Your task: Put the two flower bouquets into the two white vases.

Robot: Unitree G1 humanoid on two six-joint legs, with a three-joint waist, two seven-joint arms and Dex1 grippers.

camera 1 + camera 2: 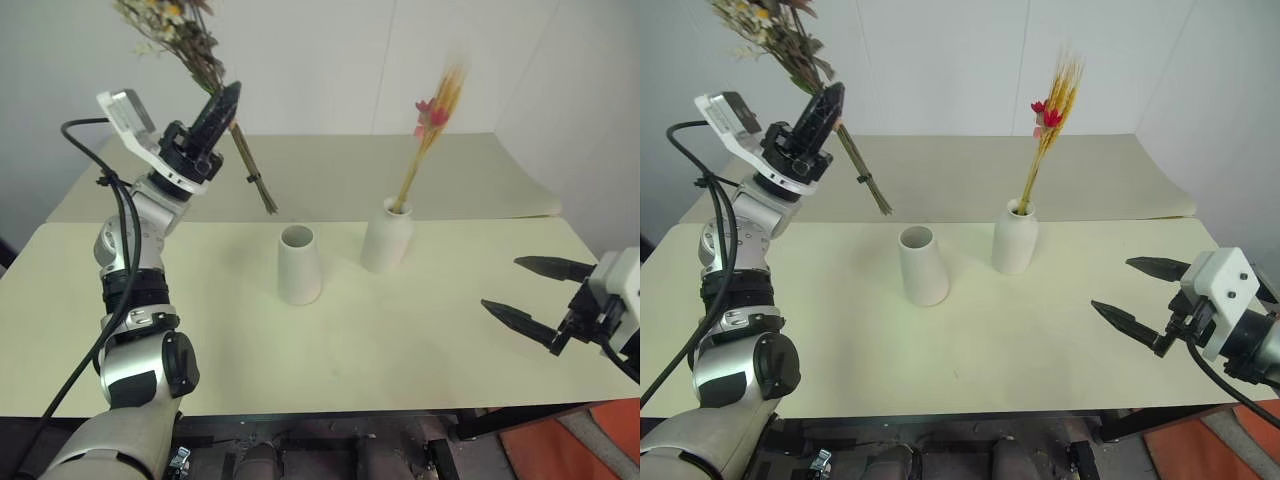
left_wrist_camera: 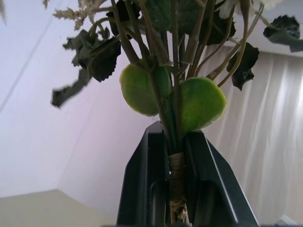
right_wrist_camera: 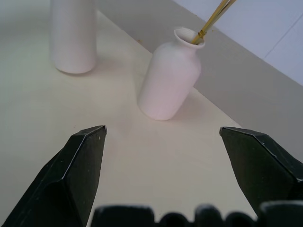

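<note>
Next, my left gripper lets go of the bushy bouquet once it is there in the opening of the empty cone vase (image 1: pixel 297 237).
My left gripper (image 1: pixel 222 105) is raised high at the left and shut on the stems of the bushy bouquet (image 1: pixel 170 25). The flower head points up and to the left, and the stem ends (image 1: pixel 268 203) hang down over the table. In the left wrist view the tied stems (image 2: pixel 176 175) sit clamped between the black fingers (image 2: pixel 142 189), with green leaves above. The cone vase (image 1: pixel 299 265) stands empty mid-table. Beside it the bottle-shaped vase (image 1: pixel 386 235) holds the thin yellow stalk bundle (image 1: pixel 430 130). My right gripper (image 1: pixel 500 285) hovers open at the right, holding nothing and aimed at both vases (image 3: pixel 170 87).
The vases stand on a pale yellow table (image 1: pixel 200 340). A duller, grey-beige surface adjoins it behind, against a white wall. An orange object (image 1: pixel 560 450) lies on the floor at the near right.
</note>
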